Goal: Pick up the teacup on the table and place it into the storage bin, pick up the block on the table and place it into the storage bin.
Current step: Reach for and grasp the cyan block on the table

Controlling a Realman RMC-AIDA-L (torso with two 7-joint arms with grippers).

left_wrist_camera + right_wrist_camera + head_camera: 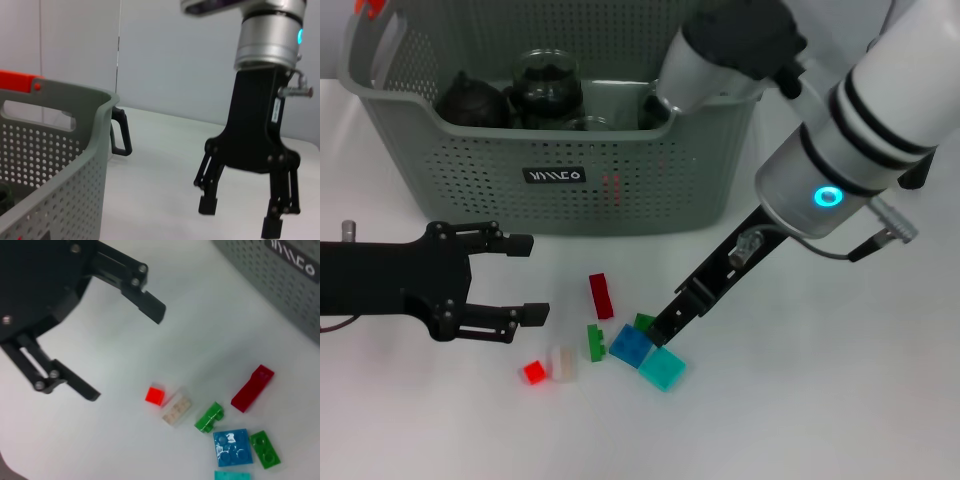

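Observation:
The robot's right gripper will next move to the teal block (663, 369) (232, 475) next to the blue block and close there.
Several small blocks lie on the white table in front of the storage bin (650, 190): a dark red one (601, 296), a blue one (628, 344), a teal one (662, 368) and a green one (594, 342). My right gripper (665, 325) reaches down right over the blue and dark green blocks. The left wrist view shows this right gripper (240, 217) open with nothing between its fingers. Left of the blocks, my left gripper (530, 280) stands open and empty, also seen as the left gripper (127, 355). The teacup is out of view.
Inside the bin are a dark round pot (470, 100) and a glass jar (548, 85). A small red cube (533, 372) and a white block (563, 363) lie nearest my left gripper. A black handle (121, 132) shows past the bin's corner (100, 115).

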